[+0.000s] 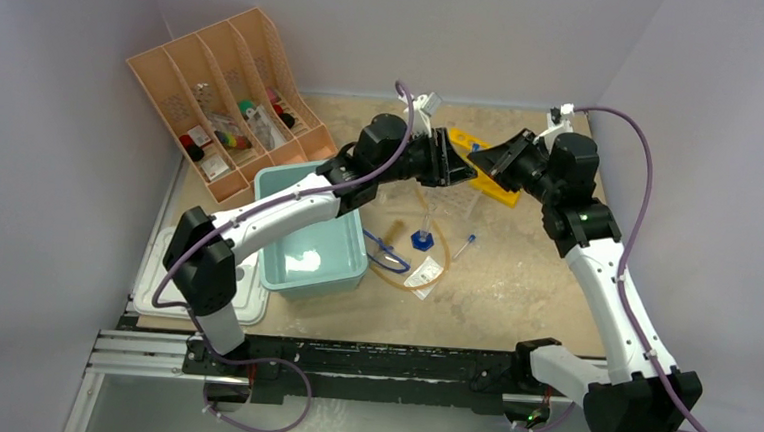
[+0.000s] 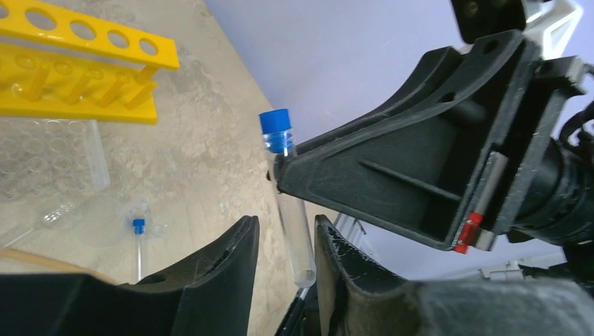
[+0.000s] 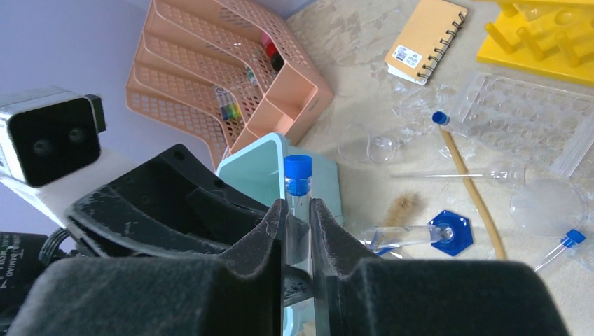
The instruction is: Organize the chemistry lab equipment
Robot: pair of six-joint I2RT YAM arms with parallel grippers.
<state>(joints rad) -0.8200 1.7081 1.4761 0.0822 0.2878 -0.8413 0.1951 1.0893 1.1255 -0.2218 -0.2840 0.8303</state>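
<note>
My right gripper has the test tube lying across its fingers, so my left gripper needs to hold the tube's lower end while my right gripper turns and takes the cap end [image 2: 276, 125].
My right gripper [image 3: 298, 210] is shut on a thin clear test tube [image 3: 298, 183] with a blue cap, held in the air over the back of the table. In the left wrist view the tube [image 2: 288, 210] hangs between the fingers of my left gripper [image 2: 286, 234], which is open; its lower end lies close to the right finger, with a gap on the left. The two grippers meet near the yellow rack [image 1: 483, 174]. On the table lie a second test tube [image 3: 560, 246], the cylinder with a blue hexagonal base [image 3: 448, 232], amber tubing [image 3: 473, 189], a brush [image 3: 403, 208] and goggles [image 1: 388, 254].
The pale teal tub [image 1: 307, 236] stands under my left arm, the peach organiser [image 1: 230, 92] at the back left. A tan spiral notebook [image 3: 425, 42], a clear well plate [image 3: 525, 119] and a small bag [image 1: 422, 275] lie on the table.
</note>
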